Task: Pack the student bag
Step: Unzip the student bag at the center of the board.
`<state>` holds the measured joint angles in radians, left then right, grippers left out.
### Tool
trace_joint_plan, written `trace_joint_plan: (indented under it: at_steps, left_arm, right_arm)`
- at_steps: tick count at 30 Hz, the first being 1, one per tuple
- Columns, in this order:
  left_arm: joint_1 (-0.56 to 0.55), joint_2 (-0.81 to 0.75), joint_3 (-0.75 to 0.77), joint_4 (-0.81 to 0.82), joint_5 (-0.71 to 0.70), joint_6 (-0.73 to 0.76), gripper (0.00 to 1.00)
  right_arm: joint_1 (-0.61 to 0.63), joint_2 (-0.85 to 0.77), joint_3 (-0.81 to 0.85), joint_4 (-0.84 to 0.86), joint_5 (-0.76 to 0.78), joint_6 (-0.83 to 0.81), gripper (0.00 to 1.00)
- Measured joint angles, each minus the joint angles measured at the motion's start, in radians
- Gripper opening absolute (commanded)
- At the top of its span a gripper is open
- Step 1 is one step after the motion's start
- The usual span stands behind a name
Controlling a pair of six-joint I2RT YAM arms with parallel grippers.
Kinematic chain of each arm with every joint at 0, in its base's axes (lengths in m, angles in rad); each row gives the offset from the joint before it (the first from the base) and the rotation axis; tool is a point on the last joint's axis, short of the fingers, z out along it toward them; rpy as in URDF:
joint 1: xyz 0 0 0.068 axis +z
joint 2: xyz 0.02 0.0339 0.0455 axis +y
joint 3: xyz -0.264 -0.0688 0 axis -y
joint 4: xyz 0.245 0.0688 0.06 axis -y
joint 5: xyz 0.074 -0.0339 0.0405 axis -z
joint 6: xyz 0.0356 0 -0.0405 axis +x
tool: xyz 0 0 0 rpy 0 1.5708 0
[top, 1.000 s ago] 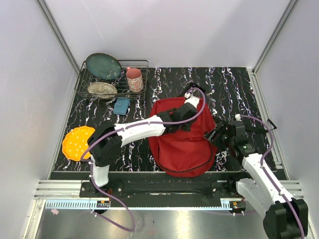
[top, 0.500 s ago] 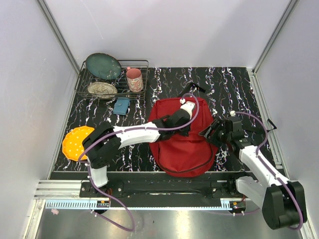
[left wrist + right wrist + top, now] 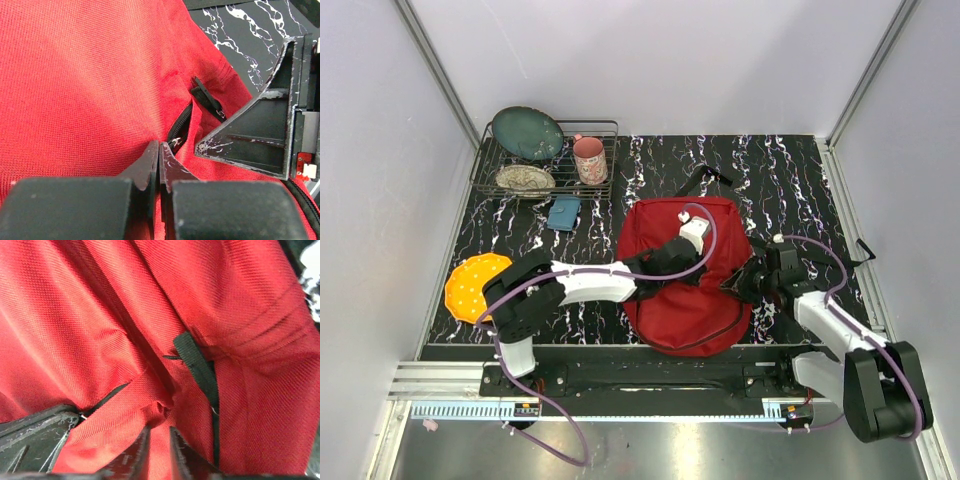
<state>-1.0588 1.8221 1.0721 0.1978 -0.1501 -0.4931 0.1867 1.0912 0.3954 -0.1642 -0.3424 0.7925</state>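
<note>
Next, my right gripper opens and closes on the black zipper [image 3: 179,131] beside the zipper pull, as it pinches only a bunched red fold past the zipper's end.
The student bag [image 3: 670,310] is a red backpack lying flat mid-table. My left gripper [image 3: 703,250] reaches across its top. In the left wrist view the left gripper [image 3: 159,147] is shut, its tips at the metal zipper pull [image 3: 176,144] at the end of a black zipper. My right gripper [image 3: 732,280] is at the bag's right edge. In the right wrist view the right gripper [image 3: 159,432] is shut on a fold of red fabric [image 3: 150,400], beside a black strap [image 3: 197,367]. One right finger [image 3: 250,135] shows close to the left tips.
A wire dish rack [image 3: 610,128] at the back left holds a green plate [image 3: 527,132], a pink mug [image 3: 589,160] and a bowl [image 3: 525,179]. A blue object [image 3: 563,212] lies before it. An orange plate [image 3: 475,285] is at the left. White walls enclose the table.
My left gripper has slid over the bag towards the near edge, staying shut. My right gripper has moved slightly left and nearer, staying at the bag's right edge.
</note>
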Motion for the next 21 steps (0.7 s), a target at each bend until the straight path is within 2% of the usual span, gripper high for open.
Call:
trace_joint_plan:
  at_steps: [3, 7, 11, 15, 21]
  left_arm:
    - [-0.009, -0.014, -0.026, 0.025, -0.007, 0.012, 0.0]
    - [-0.037, -0.042, -0.066, 0.042, -0.032, 0.042, 0.0]
    - [-0.085, -0.074, -0.103, 0.044, -0.08, 0.079, 0.0]
    - [-0.129, -0.101, -0.151, 0.059, -0.11, 0.097, 0.0]
    - [-0.151, -0.15, -0.216, 0.086, -0.132, 0.105, 0.0]
  right_arm:
    - [0.0, -0.065, -0.023, -0.032, 0.011, 0.012, 0.37]
    - [0.0, -0.234, -0.023, -0.108, 0.071, 0.021, 0.45]
    - [0.0, -0.325, 0.004, -0.154, 0.125, 0.029, 0.47]
    - [0.0, -0.262, 0.044, -0.148, 0.128, 0.032, 0.47]
    - [0.0, -0.121, 0.059, -0.125, 0.05, 0.032, 0.47]
